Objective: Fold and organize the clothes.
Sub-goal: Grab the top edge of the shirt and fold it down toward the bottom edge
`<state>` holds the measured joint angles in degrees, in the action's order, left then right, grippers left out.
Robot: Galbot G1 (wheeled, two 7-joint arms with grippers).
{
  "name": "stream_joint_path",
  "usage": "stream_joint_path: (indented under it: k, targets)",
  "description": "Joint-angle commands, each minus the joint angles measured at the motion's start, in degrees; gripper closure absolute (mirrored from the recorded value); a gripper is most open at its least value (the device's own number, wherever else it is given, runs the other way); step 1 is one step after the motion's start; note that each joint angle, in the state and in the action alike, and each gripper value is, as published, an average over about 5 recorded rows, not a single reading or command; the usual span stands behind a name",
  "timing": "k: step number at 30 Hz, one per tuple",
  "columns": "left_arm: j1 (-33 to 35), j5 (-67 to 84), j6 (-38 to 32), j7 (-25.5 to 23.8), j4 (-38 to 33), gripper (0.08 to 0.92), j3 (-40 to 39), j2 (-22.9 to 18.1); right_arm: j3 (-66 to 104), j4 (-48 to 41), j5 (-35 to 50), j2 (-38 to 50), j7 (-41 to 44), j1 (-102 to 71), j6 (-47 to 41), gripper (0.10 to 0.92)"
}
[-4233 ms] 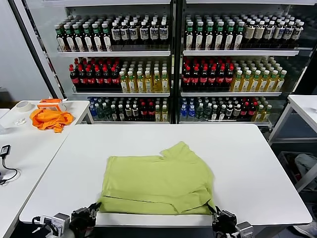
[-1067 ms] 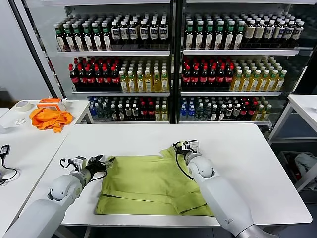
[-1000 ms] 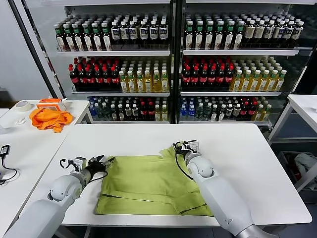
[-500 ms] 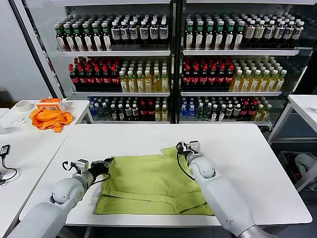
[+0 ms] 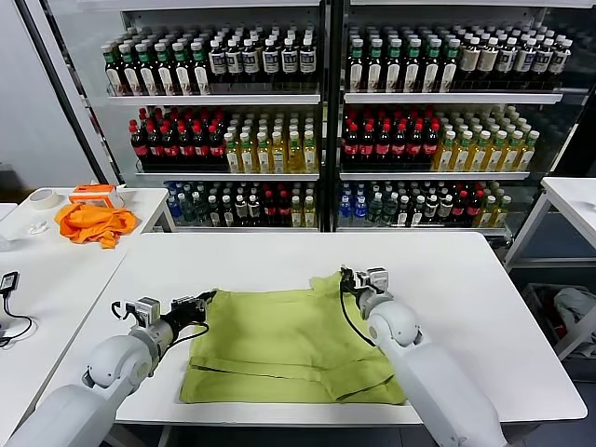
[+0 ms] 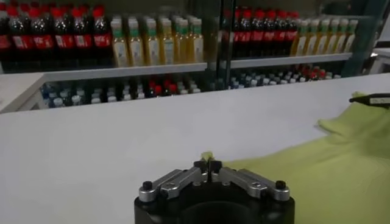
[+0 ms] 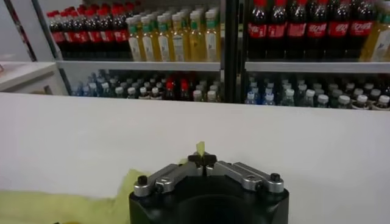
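The T-shirt's far corner, which now stands up in a peak, will be let go by my right gripper on the green cloth (image 5: 376, 332), just beyond the near folded band.
The lime yellow-green T-shirt (image 5: 289, 345) lies partly folded on the white table (image 5: 466, 279). No printed graphic shows. My left gripper (image 5: 200, 302) is shut on the shirt's far left corner; a bit of green cloth (image 6: 207, 156) sticks out between its fingertips in the left wrist view. My right gripper (image 5: 347, 277) is shut on the shirt's far right corner, which stands up in a peak. In the right wrist view a tip of green cloth (image 7: 200, 148) pokes out past the closed gripper (image 7: 202, 160). The left wrist view also shows the right gripper (image 6: 370, 98) far off.
An orange cloth (image 5: 91, 223) and a tape roll (image 5: 43, 198) lie on the side table at left. Glass-door fridges full of bottles (image 5: 317, 121) stand behind the table. A cable (image 5: 11, 321) lies on the left table. Another white table (image 5: 573, 200) is at the right.
Both grippers came up from the near table edge to the shirt's far corners and shut on them. In the last second they shifted slightly right, pulling the far edge taut.
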<state>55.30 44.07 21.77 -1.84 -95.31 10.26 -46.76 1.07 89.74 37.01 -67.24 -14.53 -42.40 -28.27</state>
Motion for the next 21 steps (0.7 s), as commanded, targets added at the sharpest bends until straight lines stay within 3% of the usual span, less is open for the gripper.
stream_joint_path:
  k: [1, 11, 21]
  targets:
    - [11.14, 1.1, -1.2, -1.16, -7.86, 0.916, 7.81, 1.29, 4.27, 14.66, 1.33, 5.43, -0.84, -10.95, -1.19, 0.92]
    - [21.78, -0.2, -2.85, -2.57, -11.56, 0.916, 14.89, 1.17, 7.51, 22.23, 0.95, 9.14, -0.72, -19.66, -0.45, 0.92]
    - [24.5, -0.91, -3.46, -3.07, -12.72, 0.916, 15.6, 1.04, 8.43, 26.44, -2.56, 8.85, -1.85, -24.35, -2.29, 0.92]
